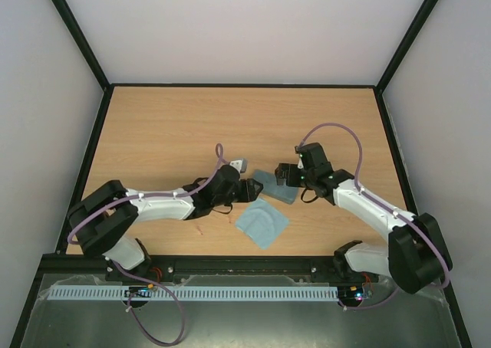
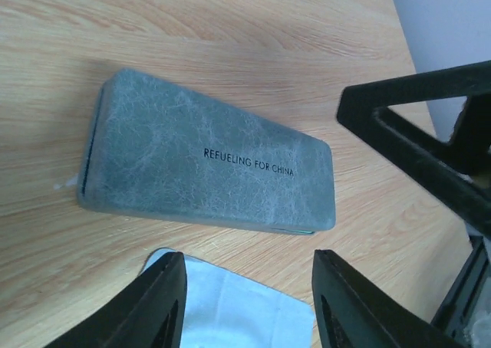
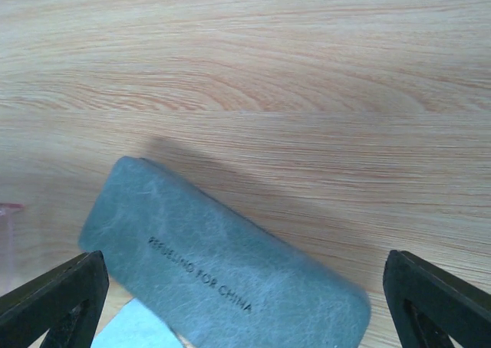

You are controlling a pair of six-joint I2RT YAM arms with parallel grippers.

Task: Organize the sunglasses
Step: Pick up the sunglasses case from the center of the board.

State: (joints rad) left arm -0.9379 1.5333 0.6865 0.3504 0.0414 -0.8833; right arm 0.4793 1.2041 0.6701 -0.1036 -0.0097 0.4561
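My right gripper needs to next close across the middle of the grey-blue case [image 1: 275, 187] [image 3: 207, 274], so that one finger sits on each of the case's long sides.
The sunglasses are mostly hidden under my left arm. Only a thin pink piece [image 1: 199, 228] pokes out beside it, and a pale pink translucent bit [image 3: 8, 208] shows at the left edge of the right wrist view. The grey-blue case [image 1: 276, 187] [image 2: 207, 164] [image 3: 222, 264] lies closed on the table between both grippers. My left gripper [image 1: 252, 188] [image 2: 249, 256] is open just left of the case, its fingers over the corner of the light blue cloth [image 1: 262, 222] [image 2: 230, 310], holding nothing. My right gripper [image 1: 285, 175] [image 3: 244, 264] stands wide open above the case's right end.
One black finger [image 2: 414, 149] of the right gripper crosses the right side of the left wrist view. The wooden table [image 1: 169, 133] is framed by black rails and pale walls. The arms' bases sit at the near edge.
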